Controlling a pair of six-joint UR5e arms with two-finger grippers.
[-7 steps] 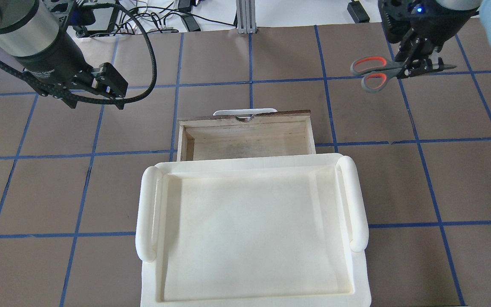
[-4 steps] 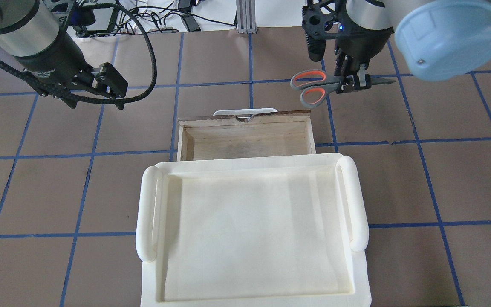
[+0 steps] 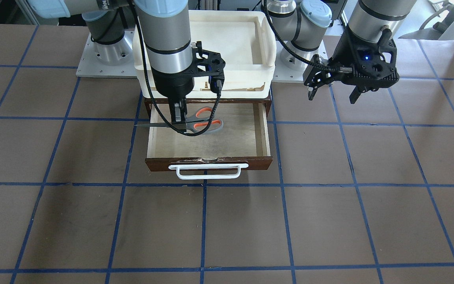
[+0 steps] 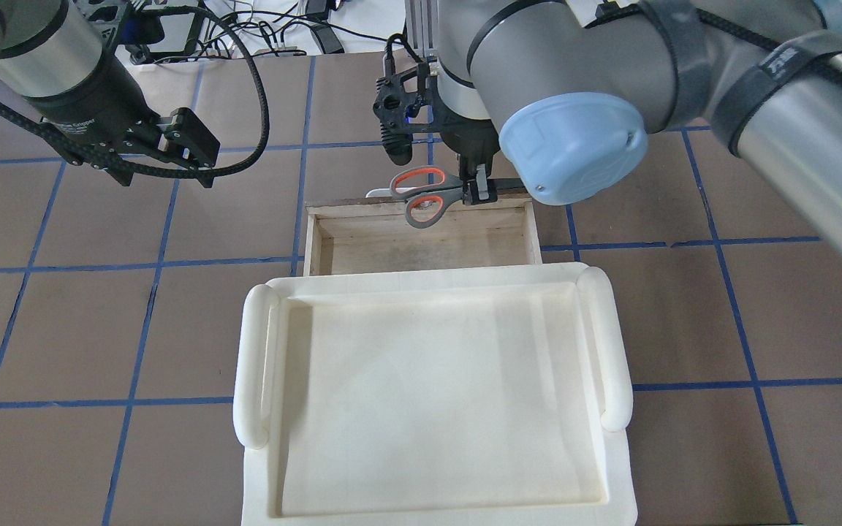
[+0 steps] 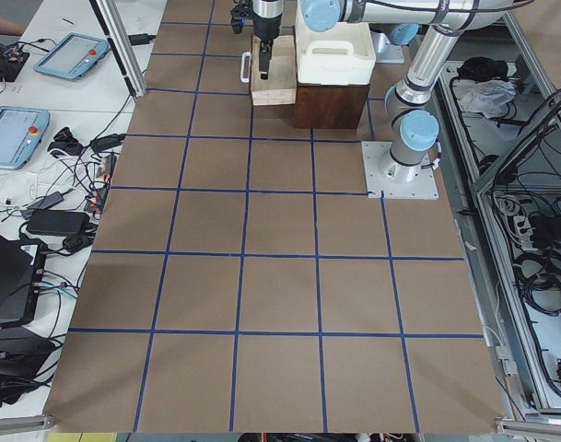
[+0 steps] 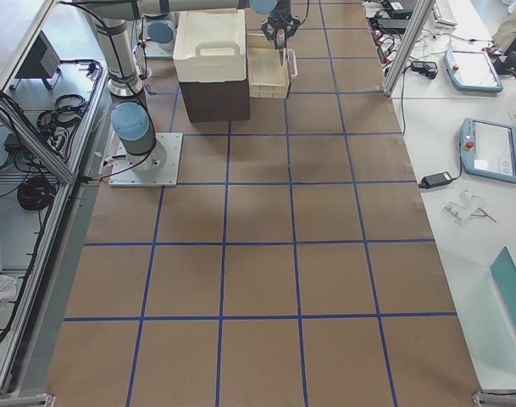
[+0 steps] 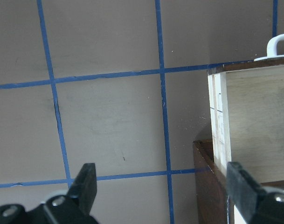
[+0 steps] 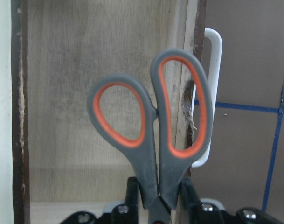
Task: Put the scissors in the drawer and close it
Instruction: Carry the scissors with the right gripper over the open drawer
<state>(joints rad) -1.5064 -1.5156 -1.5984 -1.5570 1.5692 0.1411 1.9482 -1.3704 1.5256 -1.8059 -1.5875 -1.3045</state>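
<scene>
Next, my right gripper sets the scissors down on the drawer's pale bottom just behind the white handle [image 3: 207, 148] [image 8: 139, 102].
The scissors [image 4: 435, 194], grey handles lined orange-red, hang level in my right gripper [image 4: 478, 191], which is shut on them near the pivot. They hover over the open drawer [image 4: 362, 252], over its front edge in the overhead view and above its pale floor in the front view [image 3: 207, 126]. The right wrist view shows the scissors [image 8: 155, 135] over the drawer's plywood floor [image 8: 76, 93] and its white handle [image 8: 214, 93]. My left gripper [image 3: 333, 92] is open and empty, off to the drawer's side above the table. In the left wrist view its fingers [image 7: 86, 186] stand wide apart.
A cream-white plastic tray [image 4: 253, 365] sits on top of the dark brown cabinet [image 5: 331, 101] that the drawer slides out of. The drawer's white bar handle [image 3: 207, 171] points away from the robot. Brown table with blue tape grid all around.
My right arm has carried the scissors leftward from the table's far right to above the drawer's front edge. The left arm has not moved.
</scene>
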